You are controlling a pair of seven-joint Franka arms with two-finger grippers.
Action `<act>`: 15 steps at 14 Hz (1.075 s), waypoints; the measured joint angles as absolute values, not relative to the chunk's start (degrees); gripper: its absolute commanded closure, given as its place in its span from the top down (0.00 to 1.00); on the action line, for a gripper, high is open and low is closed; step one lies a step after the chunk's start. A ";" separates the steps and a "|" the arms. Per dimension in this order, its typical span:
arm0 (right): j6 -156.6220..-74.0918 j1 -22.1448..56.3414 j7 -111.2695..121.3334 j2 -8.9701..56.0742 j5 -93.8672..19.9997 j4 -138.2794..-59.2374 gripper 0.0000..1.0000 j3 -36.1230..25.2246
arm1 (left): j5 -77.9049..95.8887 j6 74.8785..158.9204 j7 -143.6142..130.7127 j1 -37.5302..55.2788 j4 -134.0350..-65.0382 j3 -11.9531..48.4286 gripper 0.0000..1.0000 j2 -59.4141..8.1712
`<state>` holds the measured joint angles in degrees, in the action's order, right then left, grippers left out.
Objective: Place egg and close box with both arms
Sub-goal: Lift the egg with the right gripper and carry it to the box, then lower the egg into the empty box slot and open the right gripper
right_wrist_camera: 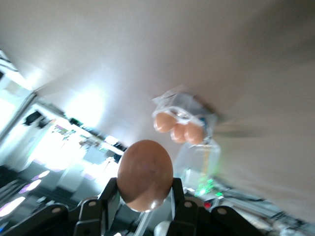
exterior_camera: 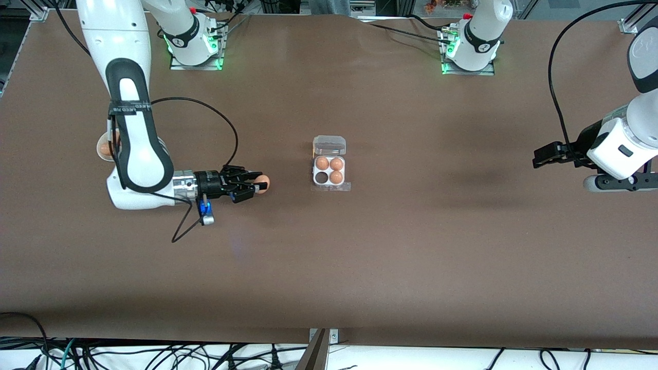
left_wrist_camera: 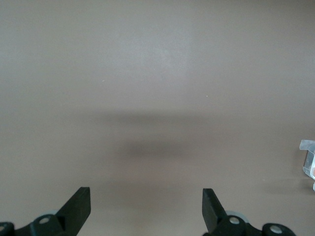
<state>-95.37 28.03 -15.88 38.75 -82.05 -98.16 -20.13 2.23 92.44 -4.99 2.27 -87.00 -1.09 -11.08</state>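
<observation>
My right gripper should release the egg in the empty cell of the box (exterior_camera: pixel 321 177) (right_wrist_camera: pixel 178 117), next to the other eggs.
My right gripper (exterior_camera: pixel 258 185) is shut on a tan-orange egg (exterior_camera: pixel 262 183), held above the table toward the right arm's end, apart from the box. The egg fills the right wrist view (right_wrist_camera: pixel 145 175) between the fingers (right_wrist_camera: pixel 109 196). The box (exterior_camera: pixel 329 163) sits mid-table, its clear lid (exterior_camera: pixel 329 145) open, with three eggs (exterior_camera: pixel 329 165) in it and one empty cell (exterior_camera: pixel 322 178) nearest the held egg. The box also shows in the right wrist view (right_wrist_camera: pixel 183 123). My left gripper (exterior_camera: pixel 546 156) is open and empty, waiting above the table at the left arm's end; its fingers (left_wrist_camera: pixel 78 204) frame bare table.
A white bowl (exterior_camera: pixel 105 147) with another egg (exterior_camera: pixel 105 149) stands partly hidden by the right arm. A corner of the box's clear plastic (left_wrist_camera: pixel 308 157) shows at the edge of the left wrist view. The brown table (exterior_camera: pixel 411 246) spreads wide around the box.
</observation>
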 measured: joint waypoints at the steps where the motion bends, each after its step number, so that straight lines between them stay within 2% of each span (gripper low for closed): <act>1: -95.29 28.07 -16.26 39.64 -85.20 -98.14 0.35 -18.93 | 2.23 92.44 -4.99 2.27 -87.00 -1.09 1.00 -11.09; 6: -98.53 31.23 -21.64 42.49 -94.22 -98.05 0.35 -15.45 | 2.23 92.44 -4.99 2.28 -86.99 -1.09 1.00 -11.09; 12: -111.15 33.46 -23.41 43.78 -95.37 -98.03 0.35 -8.89 | 2.23 92.44 -4.99 2.28 -86.99 -1.06 1.00 -11.09; 15: -113.19 34.37 -23.59 44.06 -95.37 -98.03 0.35 -7.57 | 2.23 92.44 -4.99 2.28 -86.99 -1.06 1.00 -11.09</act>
